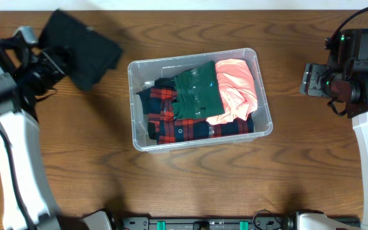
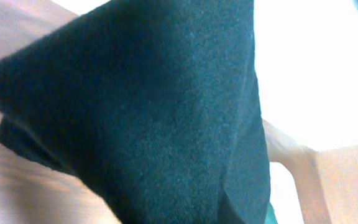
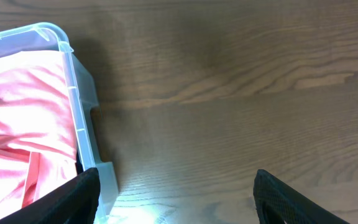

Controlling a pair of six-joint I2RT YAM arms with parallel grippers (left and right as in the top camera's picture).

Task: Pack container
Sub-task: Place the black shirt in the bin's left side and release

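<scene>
Next, my left gripper lets go of the black garment in the clear container, on the plaid garment point(image 1: 156, 103) next to the dark green garment.
The clear container point(image 1: 138, 66) sits mid-table and holds a red-and-navy plaid garment point(image 1: 171, 121), a folded dark green garment point(image 1: 197, 92) and a pink garment point(image 1: 238, 86). My left gripper point(image 1: 48, 59) at the far left is shut on a black garment point(image 1: 82, 48), which hangs above the table left of the container and fills the left wrist view point(image 2: 148, 112), hiding the fingers. My right gripper point(image 3: 176, 193) is open and empty above bare table just right of the container's corner point(image 3: 82, 124); the pink garment also shows in that view point(image 3: 23, 118).
The wooden table point(image 1: 312, 166) stretches around the container. The right arm's body point(image 1: 363, 76) stands at the right edge, the left arm's point(image 1: 11, 160) at the left edge. A black rail runs along the front edge point(image 1: 203, 223).
</scene>
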